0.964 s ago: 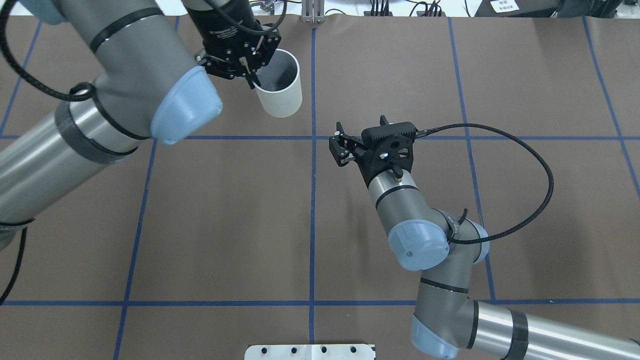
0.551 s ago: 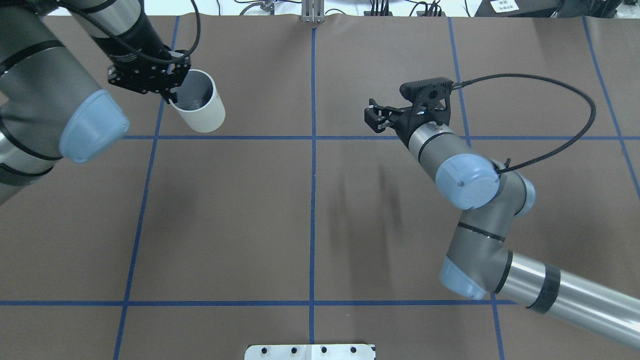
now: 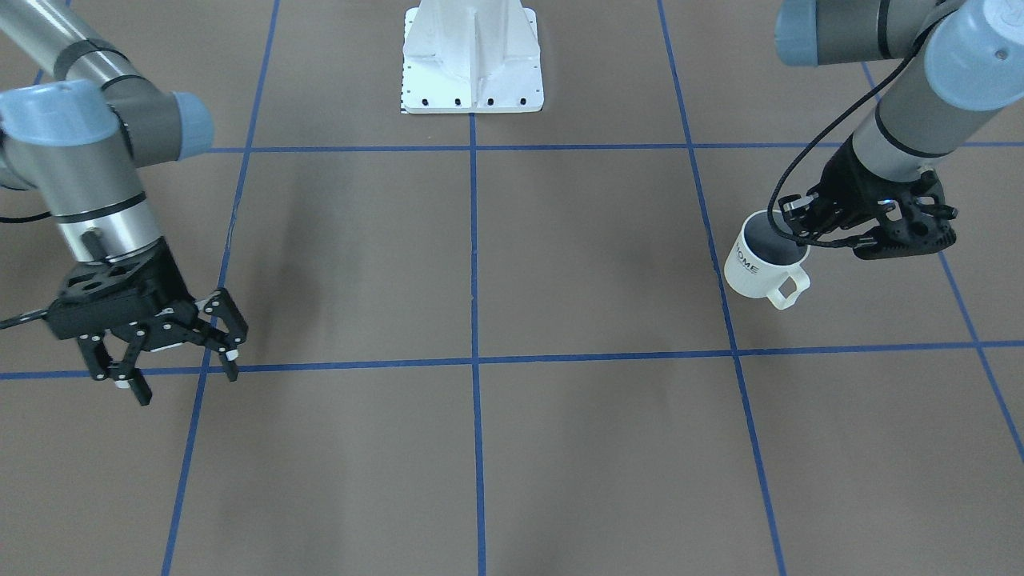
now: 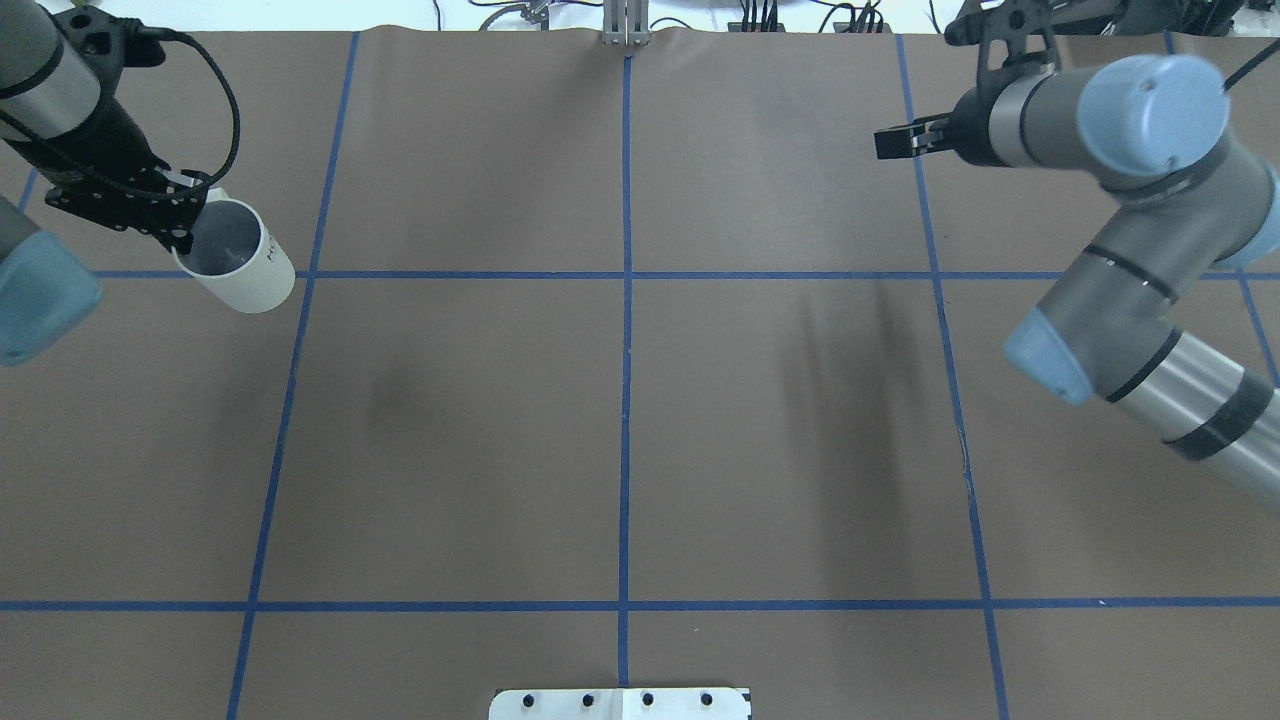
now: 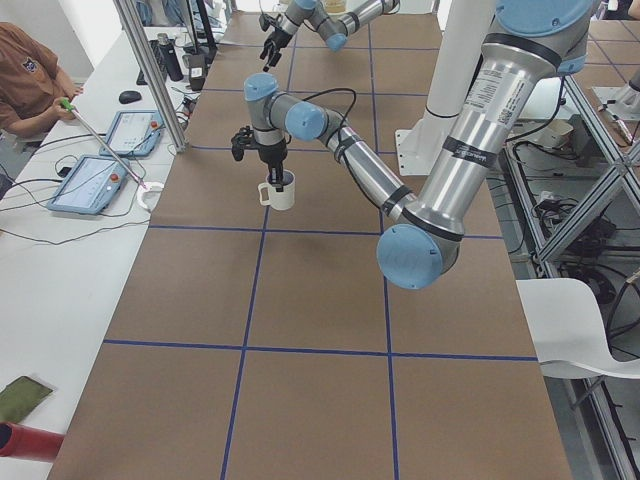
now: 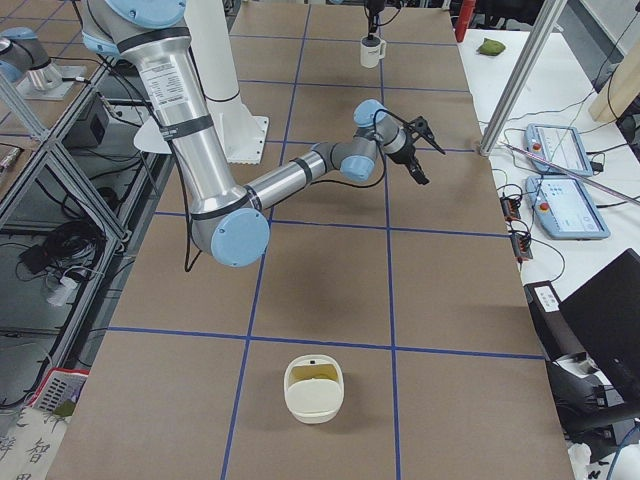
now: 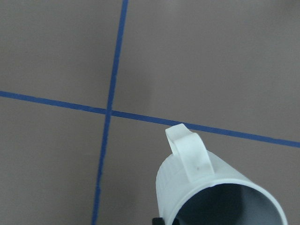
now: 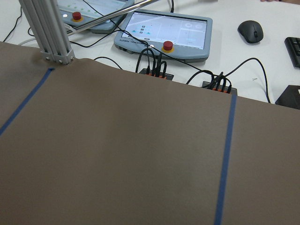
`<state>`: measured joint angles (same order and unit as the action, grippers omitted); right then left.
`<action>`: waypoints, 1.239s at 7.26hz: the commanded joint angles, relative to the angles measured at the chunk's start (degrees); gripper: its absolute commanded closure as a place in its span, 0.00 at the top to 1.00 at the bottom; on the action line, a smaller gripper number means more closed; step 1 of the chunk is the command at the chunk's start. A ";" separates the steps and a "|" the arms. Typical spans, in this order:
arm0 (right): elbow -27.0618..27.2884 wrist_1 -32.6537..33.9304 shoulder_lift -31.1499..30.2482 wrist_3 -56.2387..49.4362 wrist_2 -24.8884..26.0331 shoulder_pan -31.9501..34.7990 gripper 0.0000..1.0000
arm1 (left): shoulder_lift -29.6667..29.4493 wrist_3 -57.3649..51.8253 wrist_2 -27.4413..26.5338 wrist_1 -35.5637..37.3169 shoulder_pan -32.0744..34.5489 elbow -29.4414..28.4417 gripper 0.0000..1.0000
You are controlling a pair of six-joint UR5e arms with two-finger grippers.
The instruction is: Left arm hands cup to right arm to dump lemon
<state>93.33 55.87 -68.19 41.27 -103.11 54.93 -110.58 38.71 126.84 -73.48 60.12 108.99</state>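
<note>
The robot's left gripper will set the cream-white cup down in the middle of the next blue-lined square point(image 3: 829, 251) to the robot's left of the one beneath that gripper.
The cream-white cup point(image 4: 248, 268) with "HOME" lettering point(image 3: 748, 260) hangs tilted at the table's far left. My left gripper point(image 4: 190, 235) is shut on its rim, also seen from the front point(image 3: 802, 238). The left wrist view shows the cup's handle and grey inside point(image 7: 206, 187). No lemon shows inside the cup. My right gripper point(image 3: 180, 372) is open and empty, far off at the table's right side point(image 4: 897, 142). The cup point(image 5: 280, 192) is held up clear of the table.
A cream container point(image 6: 313, 388) with something yellow-green inside stands on the table's end on my right. The white base plate point(image 3: 472, 60) is at my side of the table. Tablets and cables point(image 8: 161, 35) lie beyond the far edge.
My left arm has carried the cup leftward, away from the middle. My right arm has swung rightward and toward the far edge. The two grippers are much farther apart.
</note>
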 commanded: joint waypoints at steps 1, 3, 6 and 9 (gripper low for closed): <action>2.63 7.46 -4.46 -10.19 -15.94 11.12 1.00 | 8.41 -2.33 0.07 -10.24 0.53 -0.35 0.00; 9.82 22.17 -9.06 -23.54 -21.05 16.67 1.00 | 16.76 -3.55 0.16 -22.08 0.53 -1.31 0.00; 14.86 34.39 -9.24 -30.37 -21.43 17.23 1.00 | 19.42 -5.39 3.73 -22.76 1.66 -4.92 0.00; 15.04 34.30 -8.54 -30.29 -21.43 17.14 1.00 | 23.20 -7.50 4.73 -22.85 1.67 -5.54 0.00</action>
<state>108.28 90.16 -77.01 11.02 -124.53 72.08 -88.67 32.18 131.36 -96.29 61.74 103.65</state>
